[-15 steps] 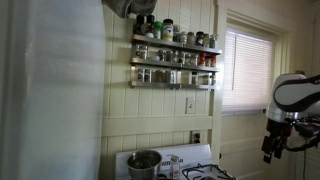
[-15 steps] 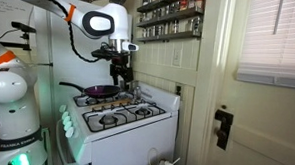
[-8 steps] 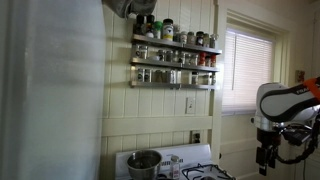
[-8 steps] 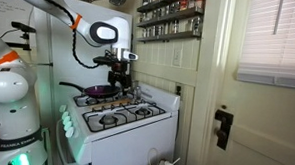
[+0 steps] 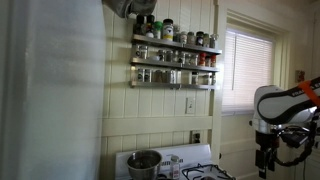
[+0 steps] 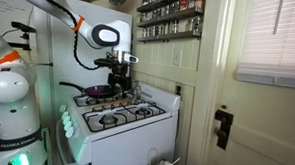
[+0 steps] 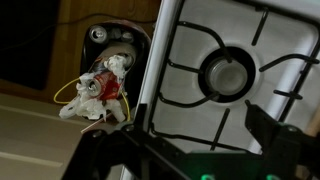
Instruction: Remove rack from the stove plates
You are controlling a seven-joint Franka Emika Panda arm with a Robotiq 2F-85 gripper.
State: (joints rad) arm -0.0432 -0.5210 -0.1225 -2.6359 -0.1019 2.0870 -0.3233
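Note:
My gripper needs to close on the rack's middle crossbar [image 5: 230, 177] [image 7: 215, 146], at the spot where the short bar that points to the round burner meets it.
The rack [image 7: 190, 78] is a black grate of thin bars lying on the white stove plates [image 7: 228, 72], around a round burner. It also shows in both exterior views [image 6: 121, 115] [image 5: 207, 172]. My gripper [image 7: 190, 150] hangs just above the stove with its two dark fingers [image 7: 275, 132] spread wide and nothing between them. In an exterior view the gripper [image 6: 118, 87] is over the back left of the cooktop. In the exterior view from the other side the gripper [image 5: 264, 162] hangs low at the right edge.
A round grey pot [image 5: 144, 161] stands on a back burner, and it shows only in the exterior view from the other side [image 6: 99, 90]. A spice-jar shelf [image 5: 175, 58] hangs on the wall above. A tangle of wires and red-white clutter [image 7: 95, 90] lies beside the stove's edge.
The arm has come down and in toward the cooktop over the last second. In the last half second it has barely moved. The rack has not moved.

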